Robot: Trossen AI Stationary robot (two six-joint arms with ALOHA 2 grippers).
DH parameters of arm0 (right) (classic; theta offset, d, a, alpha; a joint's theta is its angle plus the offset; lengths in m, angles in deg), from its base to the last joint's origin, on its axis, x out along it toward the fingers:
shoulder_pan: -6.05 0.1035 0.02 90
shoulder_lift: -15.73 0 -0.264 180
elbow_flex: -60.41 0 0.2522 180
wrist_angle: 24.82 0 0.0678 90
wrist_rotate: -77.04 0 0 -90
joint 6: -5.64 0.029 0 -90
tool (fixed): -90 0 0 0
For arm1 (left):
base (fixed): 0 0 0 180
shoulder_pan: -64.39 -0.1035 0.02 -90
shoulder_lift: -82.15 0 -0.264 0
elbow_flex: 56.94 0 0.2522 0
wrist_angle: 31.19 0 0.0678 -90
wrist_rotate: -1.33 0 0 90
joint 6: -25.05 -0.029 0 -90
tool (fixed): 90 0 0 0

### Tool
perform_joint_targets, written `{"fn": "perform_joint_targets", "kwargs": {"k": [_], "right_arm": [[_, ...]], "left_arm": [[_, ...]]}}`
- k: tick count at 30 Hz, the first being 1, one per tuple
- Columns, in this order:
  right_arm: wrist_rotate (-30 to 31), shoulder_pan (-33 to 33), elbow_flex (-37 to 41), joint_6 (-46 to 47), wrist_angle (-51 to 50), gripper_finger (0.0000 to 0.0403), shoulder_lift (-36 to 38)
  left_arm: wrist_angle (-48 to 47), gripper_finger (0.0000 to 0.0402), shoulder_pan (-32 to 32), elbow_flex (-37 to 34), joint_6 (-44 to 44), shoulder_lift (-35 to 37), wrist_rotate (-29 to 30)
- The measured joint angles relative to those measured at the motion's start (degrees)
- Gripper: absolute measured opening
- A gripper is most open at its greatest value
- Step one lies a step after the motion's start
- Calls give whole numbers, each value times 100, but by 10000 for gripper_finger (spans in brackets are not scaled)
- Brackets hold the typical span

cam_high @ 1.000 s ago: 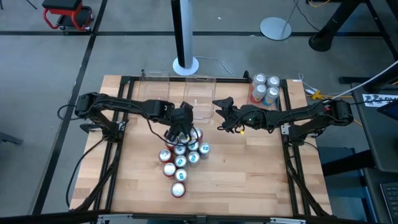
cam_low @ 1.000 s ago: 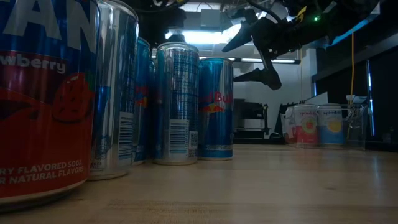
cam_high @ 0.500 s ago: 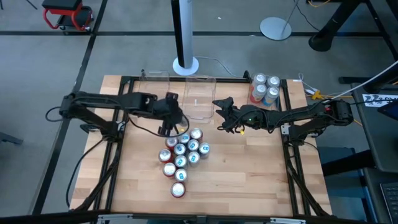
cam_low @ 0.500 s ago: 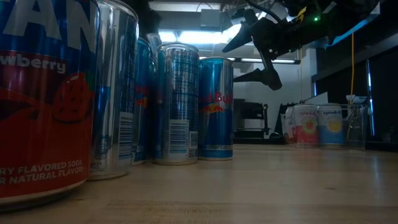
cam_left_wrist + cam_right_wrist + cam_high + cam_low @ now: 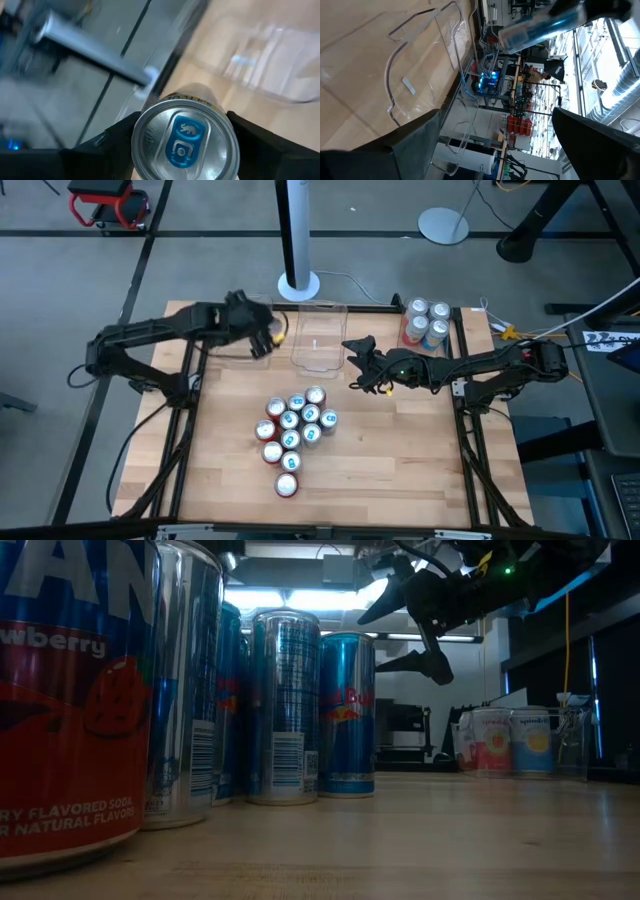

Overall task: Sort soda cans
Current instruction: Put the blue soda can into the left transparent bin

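The robot's left gripper will release the soda can in the far corner of the clear bin (image 5: pixel 262 314) below, by the monitor stand.
My left gripper (image 5: pixel 266 336) hangs over the table's far left, beside a clear bin (image 5: pixel 247 307), shut on a soda can (image 5: pixel 185 142) with a silver top, a blue tab and a blue body (image 5: pixel 537 27). Several red, blue and silver soda cans (image 5: pixel 295 425) stand upright in a cluster at the table's middle. My right gripper (image 5: pixel 358 367) hovers open and holds nothing, right of a second clear bin (image 5: pixel 320 340). My left gripper pinches the can's side wall (image 5: pixel 142 125) between its two fingers (image 5: pixel 112 142), one on each side just below the silver top. The fingers slant down from the table's left. The can is lifted clear of the table and tilted.
A third clear bin at the far right holds several cans (image 5: pixel 425 322), also seen in the low view (image 5: pixel 510 740). The cluster's cans fill the low view's left (image 5: pixel 285 705). Bare wood lies at the near edge and on both sides of the cluster.
My left gripper has risen from the far side of the can cluster and swung toward the table's far left, rolling as it went. It carries one can, which is now lifted clear and tilted. The other cans have stayed in place.
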Motion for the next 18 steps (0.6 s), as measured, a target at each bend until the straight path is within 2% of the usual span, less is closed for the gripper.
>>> {"fn": "perform_joint_targets", "kwargs": {"k": [7,11,13,18], "right_arm": [[-31,-2,0,4,0,381,0],[-34,-2,0,4,0,381,0],[-34,-2,0,4,2,381,0],[-34,-2,0,4,2,381,0]], "left_arm": [[2,247,-1512,-2,97,-182,-137],[95,247,-2274,-2,96,-348,-1035],[189,247,-2489,-2,97,-491,-1372],[422,247,-2626,-2,17,-935,-1420]]}}
